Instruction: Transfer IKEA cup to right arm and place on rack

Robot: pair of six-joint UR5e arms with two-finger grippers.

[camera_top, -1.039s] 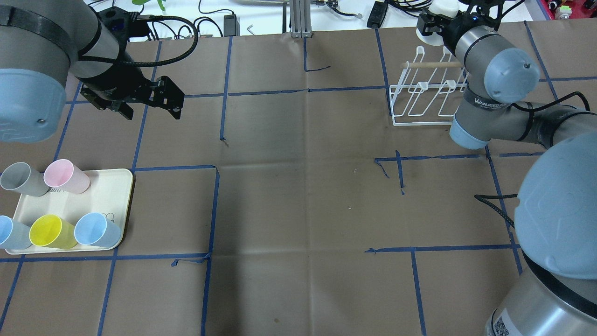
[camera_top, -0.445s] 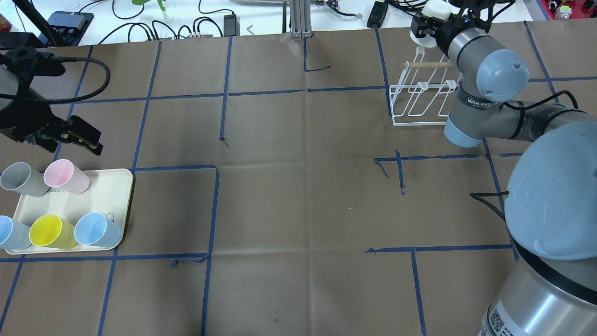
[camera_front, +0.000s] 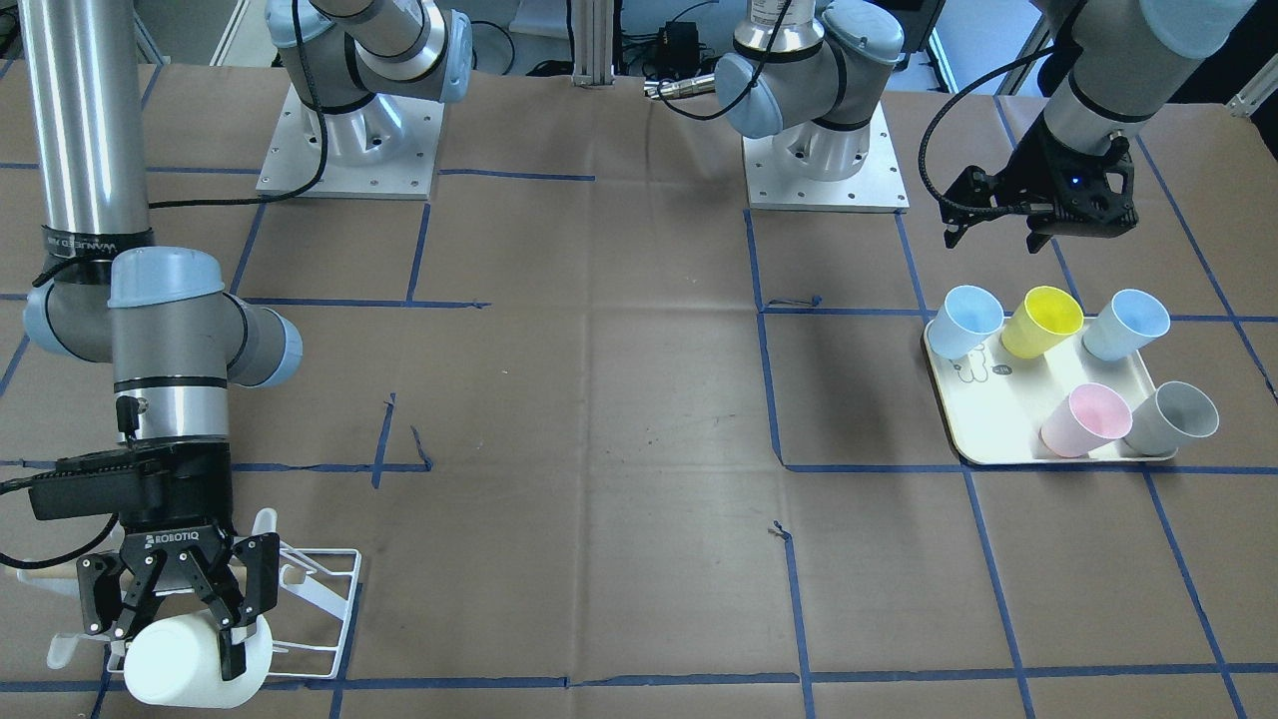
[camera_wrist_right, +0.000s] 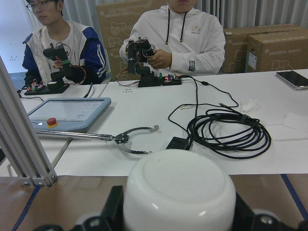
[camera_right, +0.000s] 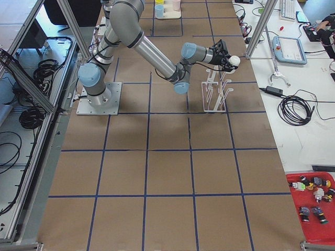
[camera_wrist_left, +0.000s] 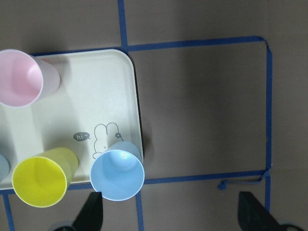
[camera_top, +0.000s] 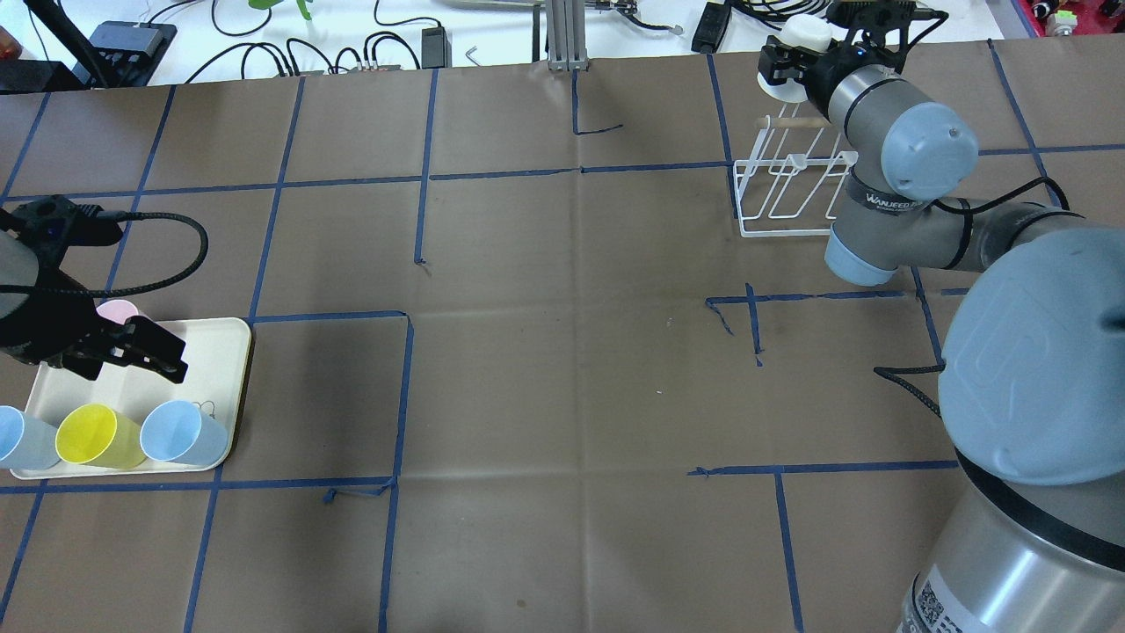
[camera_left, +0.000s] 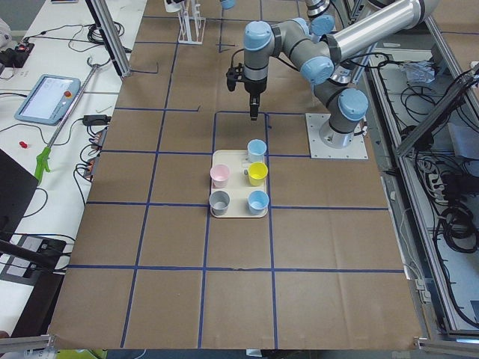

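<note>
My left gripper will grab the rim (camera_front: pixel 944 302) (camera_wrist_left: pixel 143 182) of the light blue cup by the bunny drawing, on the side away from the yellow cup.
My right gripper (camera_front: pixel 168 624) is shut on a white cup (camera_front: pixel 180 664), held on its side over the far end of the white wire rack (camera_front: pixel 324 589). In the overhead view the right gripper (camera_top: pixel 795 60) and white cup (camera_top: pixel 806 33) are beyond the rack (camera_top: pixel 791 189). The cup's base is at the bottom of the right wrist view (camera_wrist_right: pixel 178 192). My left gripper (camera_top: pixel 132 353) is open and empty, above the cream tray (camera_top: pixel 220 352). Its fingertips (camera_wrist_left: pixel 252 211) stand wide apart in the left wrist view.
The tray (camera_front: pixel 998 424) holds a pink cup (camera_front: pixel 1083 419), a grey cup (camera_front: pixel 1173 414), a yellow cup (camera_front: pixel 1043 320) and two light blue cups (camera_front: pixel 968 318), all upright. Two operators (camera_wrist_right: pixel 178 33) sit beyond the table's far edge.
My left gripper has swung from the table's far left toward me and now hangs over the tray. My right gripper has shifted slightly left with the white cup.
</note>
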